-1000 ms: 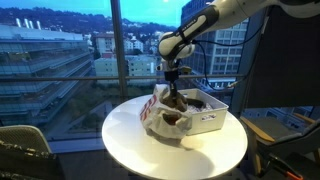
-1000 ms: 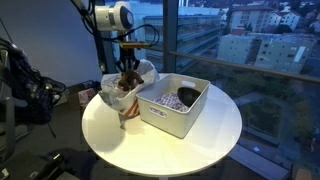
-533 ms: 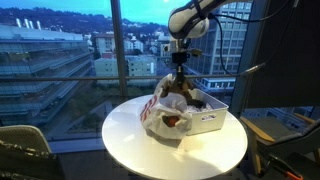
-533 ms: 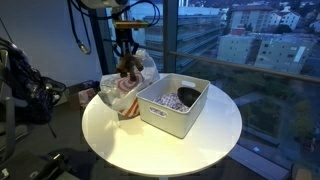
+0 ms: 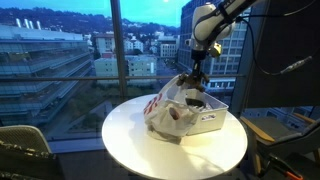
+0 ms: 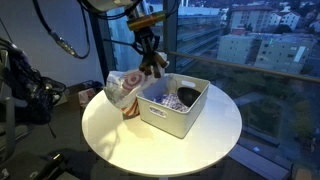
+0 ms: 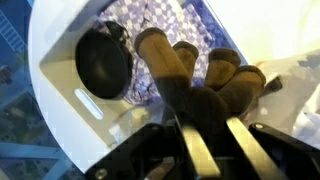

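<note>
The brown plush toy, dangling over the white bin's near edge, will be let go by my gripper on the purple patterned cloth (image 5: pixel 204 102) (image 7: pixel 160 60) next to the black round object.
My gripper (image 7: pixel 200 128) is shut on a brown plush toy (image 7: pixel 190 75), whose stubby legs stick out past the fingers in the wrist view. In both exterior views the gripper (image 5: pixel 196 66) (image 6: pixel 148 50) hangs in the air with the toy (image 5: pixel 193 81) (image 6: pixel 156 63) dangling below it. It is over the near edge of a white bin (image 5: pixel 212 120) (image 6: pixel 172 122), beside a crumpled white plastic bag (image 5: pixel 163 108) (image 6: pixel 121 89). Inside the bin lie a purple patterned cloth (image 7: pixel 150 80) (image 6: pixel 187 96) and a black round object (image 7: pixel 102 62).
Bin and bag stand on a round white table (image 5: pixel 130 145) (image 6: pixel 115 140) next to tall windows. A chair (image 5: pixel 25 140) stands at the table's side in an exterior view. Dark equipment (image 6: pixel 25 88) stands beyond the table's edge.
The gripper has risen out of the plastic bag with the plush toy and moved sideways toward the white bin. The bag has slumped a little.
</note>
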Robot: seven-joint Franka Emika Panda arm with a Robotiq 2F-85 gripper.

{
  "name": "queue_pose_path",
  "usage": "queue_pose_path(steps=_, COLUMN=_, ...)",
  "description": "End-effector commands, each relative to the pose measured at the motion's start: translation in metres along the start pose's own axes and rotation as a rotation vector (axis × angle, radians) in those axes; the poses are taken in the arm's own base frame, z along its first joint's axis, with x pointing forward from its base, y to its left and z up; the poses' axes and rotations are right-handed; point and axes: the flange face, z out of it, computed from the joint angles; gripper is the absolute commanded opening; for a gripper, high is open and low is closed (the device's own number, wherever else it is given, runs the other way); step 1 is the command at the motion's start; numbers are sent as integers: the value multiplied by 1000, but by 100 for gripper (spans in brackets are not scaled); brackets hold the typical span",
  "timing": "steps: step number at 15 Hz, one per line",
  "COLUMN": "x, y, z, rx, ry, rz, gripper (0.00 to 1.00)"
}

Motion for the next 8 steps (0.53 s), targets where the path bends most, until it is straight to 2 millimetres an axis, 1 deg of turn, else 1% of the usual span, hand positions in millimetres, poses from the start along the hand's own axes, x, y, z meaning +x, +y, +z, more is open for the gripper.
queue_pose_path(steps=1, x=-31, y=12, z=21, rx=-70, ry=-103, rz=43, gripper=4)
queue_pose_path(steps=2, x=-36, y=11, z=28, rx=-51, ry=-129, rz=10, gripper=4)
queue_pose_path(steps=6, x=-55, y=14, z=51, rx=-18, ry=-285, rz=-20, gripper=4)
queue_pose_path(steps=8, x=-62, y=9, z=55, rx=40, ry=-290, rz=-75, gripper=4)
